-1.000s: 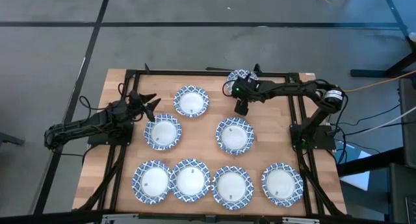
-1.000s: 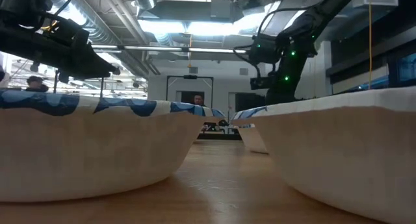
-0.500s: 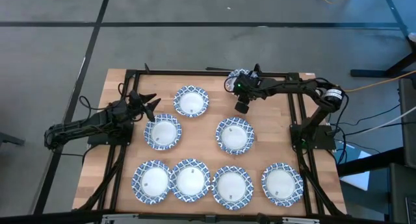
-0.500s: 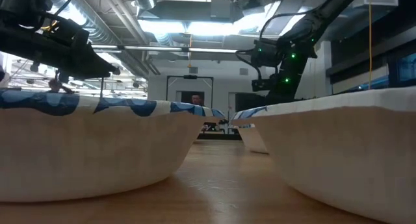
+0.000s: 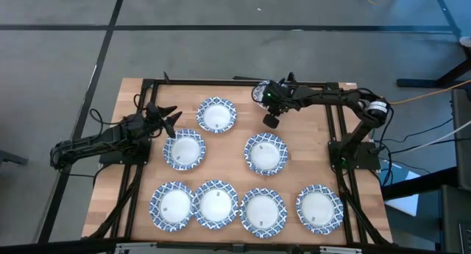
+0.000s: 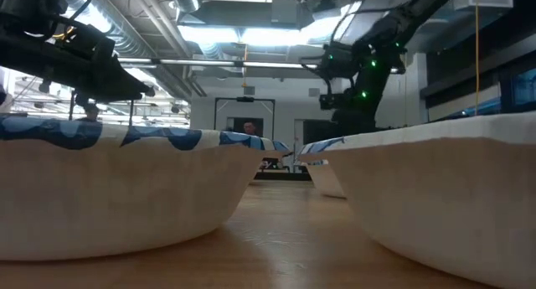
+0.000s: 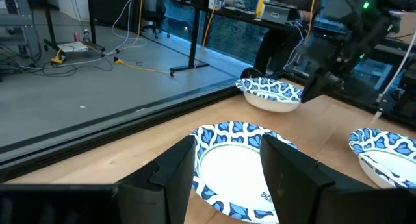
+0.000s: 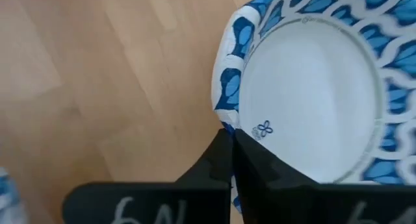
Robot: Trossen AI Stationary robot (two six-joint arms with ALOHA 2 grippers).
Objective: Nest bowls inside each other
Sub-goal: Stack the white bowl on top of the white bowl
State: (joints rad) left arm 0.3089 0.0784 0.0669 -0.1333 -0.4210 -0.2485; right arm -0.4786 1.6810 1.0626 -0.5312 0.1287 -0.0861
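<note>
I should let go of the bowl in my right gripper inside the middle bowl (image 5: 270, 151) that is nearest my right gripper.
Several blue-and-white patterned bowls rest on their bases on the wooden table (image 5: 302, 136). One stands at the far middle (image 5: 216, 115), two in the middle (image 5: 184, 149) (image 5: 266, 152), and several in a row along the near edge (image 5: 215, 205). My right gripper (image 5: 266, 96) is at the far edge, shut on another bowl (image 5: 259, 90) (image 7: 270, 94). My left gripper (image 5: 171, 121) hangs open at the table's left, just beyond the left middle bowl. The far middle bowl (image 7: 237, 159) lies ahead of its fingers. My right gripper pinches the bowl's patterned rim (image 8: 221, 115) between its two fingers. One finger (image 8: 260, 169) lies over the white inside and the other on the outside. The fingers come from above. Whether the bowl is lifted off the table, I cannot tell.
A black frame (image 5: 221, 82) runs along the table's far edge and down both sides. Bare wood (image 5: 309, 162) lies to the right of the right middle bowl. In the low view, two near-row bowls (image 6: 117, 188) (image 6: 452, 197) fill the foreground.
My right gripper has shut on the far bowl's rim and has moved a little toward the table's far edge. The bowl now shows slightly farther to the left under the gripper than before.
</note>
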